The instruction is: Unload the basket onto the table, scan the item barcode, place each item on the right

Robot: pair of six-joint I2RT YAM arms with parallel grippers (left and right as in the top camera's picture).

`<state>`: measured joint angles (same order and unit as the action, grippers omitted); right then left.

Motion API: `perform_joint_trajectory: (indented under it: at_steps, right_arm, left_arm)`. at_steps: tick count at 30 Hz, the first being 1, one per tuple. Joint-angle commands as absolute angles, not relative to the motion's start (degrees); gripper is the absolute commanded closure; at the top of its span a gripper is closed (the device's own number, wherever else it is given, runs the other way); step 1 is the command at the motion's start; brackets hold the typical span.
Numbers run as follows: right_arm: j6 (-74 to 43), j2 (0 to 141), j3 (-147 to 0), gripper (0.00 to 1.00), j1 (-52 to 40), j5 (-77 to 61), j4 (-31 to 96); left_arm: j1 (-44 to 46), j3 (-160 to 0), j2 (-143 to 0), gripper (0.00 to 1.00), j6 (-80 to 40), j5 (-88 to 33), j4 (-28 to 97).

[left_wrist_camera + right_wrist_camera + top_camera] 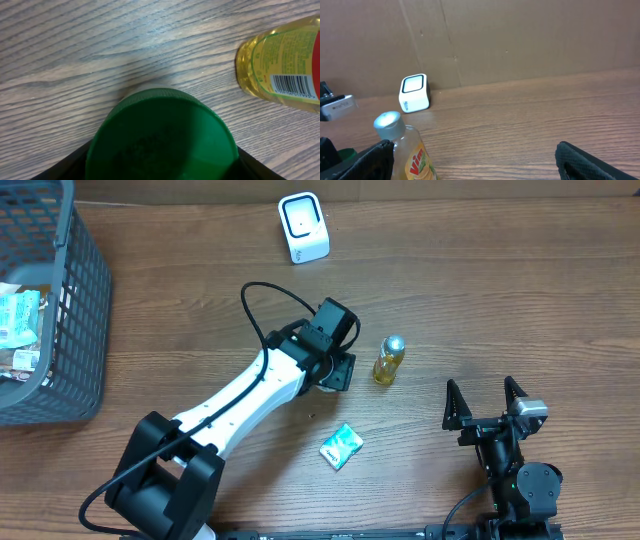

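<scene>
The robot's left gripper should release the green round container, now held near the table's middle, on the table (345,389) next to the yellow liquid bottle.
My left gripper (338,368) is near the table's middle, shut on a round green-topped item (160,135) that fills the space between its black fingers (60,167); the rest of that item is hidden. Just to its right stands a yellow liquid bottle (388,360) with a silver cap, apart from the gripper. Its barcode (295,86) faces the left wrist camera. The white scanner (303,228) stands at the far edge. My right gripper (485,402) stands open and empty at the front right, with the bottle (412,155) by its left finger (370,162) and the scanner (415,92) beyond.
A grey mesh basket (85,310) holding packets sits at the far left. A small green packet (341,446) lies flat near the front, below my left gripper. A cardboard wall (520,40) backs the table.
</scene>
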<state>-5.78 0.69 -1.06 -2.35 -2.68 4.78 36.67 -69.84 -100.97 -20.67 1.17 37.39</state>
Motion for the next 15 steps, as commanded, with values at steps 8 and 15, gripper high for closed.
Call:
perform_joint_trajectory:
  at_steps: [8, 15]
  right_arm:
    - [-6.0, 0.16, -0.45, 0.0, -2.66, -2.44, 4.64]
    - [-6.0, 0.16, -0.45, 0.0, -2.66, -2.44, 4.64]
  left_arm:
    - [37.45, -69.34, -100.49, 0.59, -21.41, 4.97, 35.03]
    - [37.65, -69.34, -102.06, 0.58, -20.97, 4.91, 33.61]
